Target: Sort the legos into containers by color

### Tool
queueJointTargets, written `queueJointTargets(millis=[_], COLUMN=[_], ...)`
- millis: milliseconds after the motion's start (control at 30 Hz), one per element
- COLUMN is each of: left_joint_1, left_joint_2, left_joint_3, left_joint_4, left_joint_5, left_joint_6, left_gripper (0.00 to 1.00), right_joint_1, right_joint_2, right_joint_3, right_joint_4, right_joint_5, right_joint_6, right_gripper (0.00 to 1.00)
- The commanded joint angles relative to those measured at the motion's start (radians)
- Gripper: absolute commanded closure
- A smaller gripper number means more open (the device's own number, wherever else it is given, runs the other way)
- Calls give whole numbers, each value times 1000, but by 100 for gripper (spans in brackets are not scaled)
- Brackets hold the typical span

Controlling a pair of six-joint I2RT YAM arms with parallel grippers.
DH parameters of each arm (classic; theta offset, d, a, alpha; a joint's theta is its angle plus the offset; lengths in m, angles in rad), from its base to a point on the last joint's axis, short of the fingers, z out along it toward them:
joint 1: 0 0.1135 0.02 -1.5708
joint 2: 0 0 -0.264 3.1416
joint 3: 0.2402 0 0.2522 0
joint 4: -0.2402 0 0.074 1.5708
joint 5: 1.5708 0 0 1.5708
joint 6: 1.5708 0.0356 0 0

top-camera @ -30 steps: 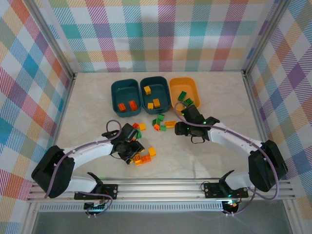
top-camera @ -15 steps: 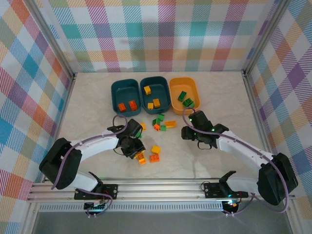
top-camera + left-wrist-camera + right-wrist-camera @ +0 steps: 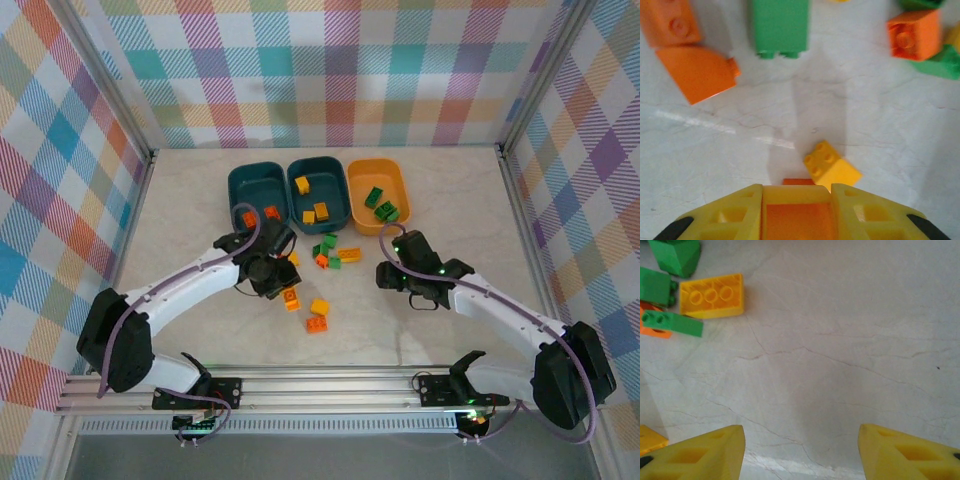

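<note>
My left gripper is to let go of the yellow-orange brick, now held beside the loose legos, in the middle teal tub [image 3: 322, 208], by the yellow brick that is nearest to the orange-yellow tub.
My left gripper [image 3: 278, 268] hangs just left of the loose legos, shut on a yellow brick [image 3: 797, 215] that sits between its yellow fingers [image 3: 725, 215]. A yellow brick [image 3: 831, 167] lies on the table right ahead of it. Farther on lie a green brick [image 3: 780, 27] and orange bricks [image 3: 695, 75]. My right gripper [image 3: 388, 272] is open over bare table, to the right of a yellow plate [image 3: 712, 296] and green pieces [image 3: 672, 322]. The left teal tub [image 3: 240, 190] holds orange bricks, the middle teal tub [image 3: 338, 185] yellow ones, and the orange-yellow tub [image 3: 362, 180] green ones.
On the table near me lie a yellow brick [image 3: 319, 306] and two orange bricks [image 3: 316, 324], [image 3: 291, 298]. A mixed cluster [image 3: 328, 250] sits just below the tubs. Metal frame rails and plaid walls close in the table on both sides.
The left gripper closed on a yellow brick and carried it up toward the tubs. The right gripper drew back from the orange-yellow tub, then held still.
</note>
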Motion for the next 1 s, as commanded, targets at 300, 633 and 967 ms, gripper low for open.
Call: queueJointTargets(millis=[300,633,967], left_joint_1=[85,179,254], left_joint_2=[275,675,967], left_joint_3=[399,906,1257], left_joint_4=[-44,-108,-159], left_joint_5=[55,58,177], left_joint_6=[196,295,364], left_gripper=[76,75,72], right_joint_1=[-22,-40,-61], right_joint_2=[-85,-91,-70], right_joint_3=[-76,-56,-61], right_joint_4=[23,0,9], right_joint_5=[-21,-45,-39], right_joint_6=[19,4,6], right_gripper=[38,38,35])
